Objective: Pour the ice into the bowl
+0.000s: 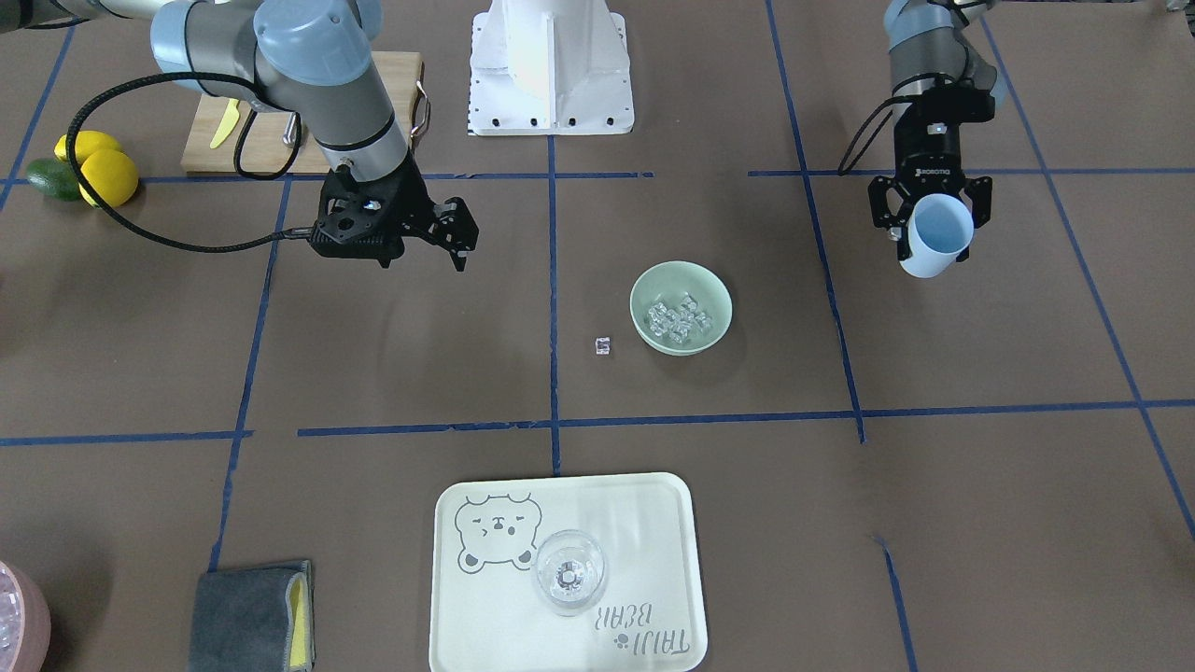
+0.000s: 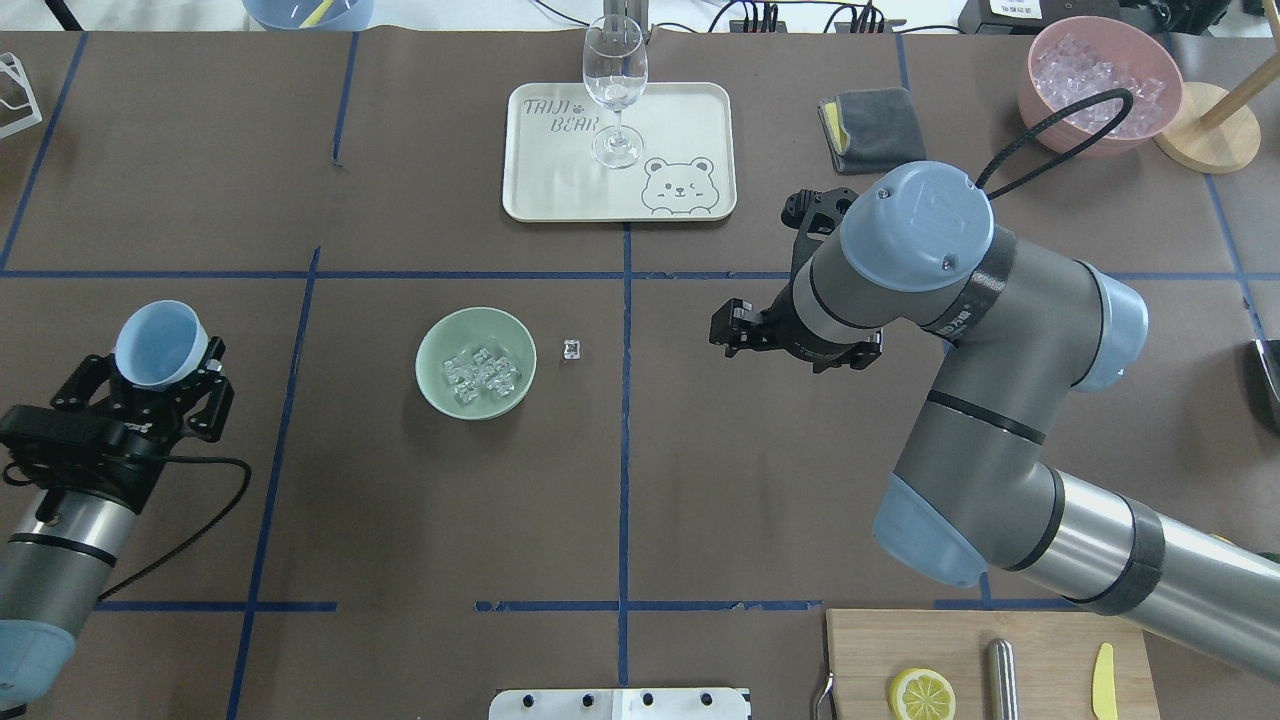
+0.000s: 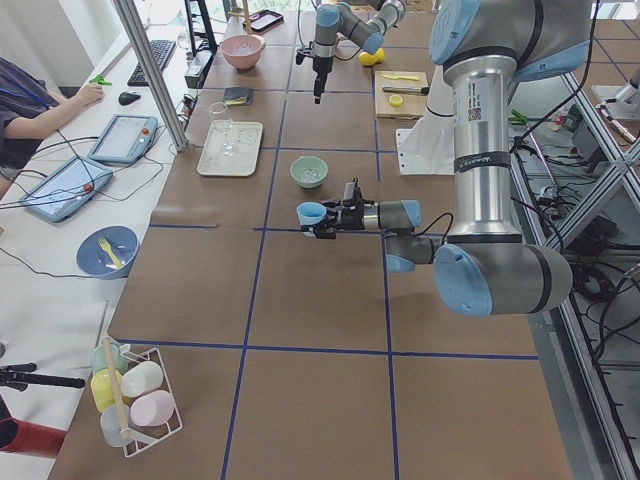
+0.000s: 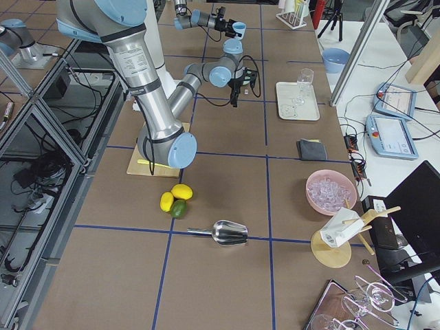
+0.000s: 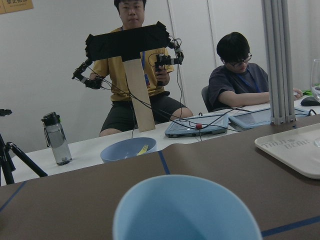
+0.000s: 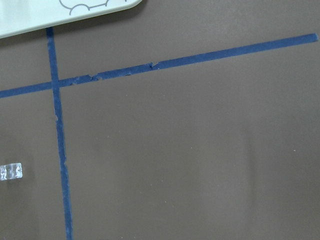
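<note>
Next, my left gripper lets go of the light blue cup on the bare table midway [image 1: 959,296] between the two long slanting blue tape lines.
The pale mint-green bowl [image 2: 476,361] [image 1: 681,307] stands on the table with a pile of clear ice cubes [image 2: 481,374] [image 1: 680,319] inside. One stray ice cube [image 2: 571,349] [image 1: 602,345] lies on the table beside the bowl; it also shows in the right wrist view [image 6: 11,171]. My left gripper [image 2: 160,385] [image 1: 934,233] is shut on a light blue cup [image 2: 160,343] [image 1: 936,235], held well to the left of the bowl; the cup [image 5: 187,210] looks empty. My right gripper [image 2: 742,335] [image 1: 457,238] hovers over the table right of the bowl, empty, its fingers apart.
A cream bear tray [image 2: 690,120] with a wine glass [image 2: 614,90] sits at the far side. A grey cloth [image 2: 872,128], a pink bowl of ice [image 2: 1095,70], a cutting board [image 2: 1040,660] with lemon slice and knife, lemons and an avocado [image 1: 79,168] lie around.
</note>
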Robot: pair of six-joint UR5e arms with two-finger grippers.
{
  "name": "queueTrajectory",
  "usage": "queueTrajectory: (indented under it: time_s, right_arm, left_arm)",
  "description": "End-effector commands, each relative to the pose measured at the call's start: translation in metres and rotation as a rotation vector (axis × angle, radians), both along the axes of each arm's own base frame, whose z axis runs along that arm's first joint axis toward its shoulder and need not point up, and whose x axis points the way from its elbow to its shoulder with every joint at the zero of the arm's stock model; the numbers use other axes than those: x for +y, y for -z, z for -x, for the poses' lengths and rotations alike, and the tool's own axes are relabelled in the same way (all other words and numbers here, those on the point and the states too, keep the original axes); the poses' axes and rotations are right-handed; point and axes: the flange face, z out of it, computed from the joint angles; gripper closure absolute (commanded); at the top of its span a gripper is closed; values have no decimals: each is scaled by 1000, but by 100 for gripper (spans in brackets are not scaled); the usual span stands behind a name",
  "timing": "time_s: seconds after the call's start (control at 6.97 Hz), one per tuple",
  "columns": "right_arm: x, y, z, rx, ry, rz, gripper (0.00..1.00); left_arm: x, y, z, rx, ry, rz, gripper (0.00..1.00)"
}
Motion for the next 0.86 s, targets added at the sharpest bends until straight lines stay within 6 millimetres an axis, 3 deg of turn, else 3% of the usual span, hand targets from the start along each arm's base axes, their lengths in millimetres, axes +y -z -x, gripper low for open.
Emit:
queueTrajectory:
  time_s: [0.0, 0.14, 0.57, 0.72]
  right_arm:
    - [3, 1, 3, -1, 5, -1, 0]
    - [3, 1, 3, 0, 5, -2, 0]
    - [4, 2, 4, -2, 6, -5, 0]
    - [4, 4, 4, -5, 6, -6, 0]
  left_arm:
    - [-8, -16, 15, 34, 5, 29, 100]
    - [-11, -35, 11, 17, 14, 44, 100]
    - [-15, -60, 6, 20, 13, 76, 100]
    - [-16, -79, -2, 23, 19, 94, 100]
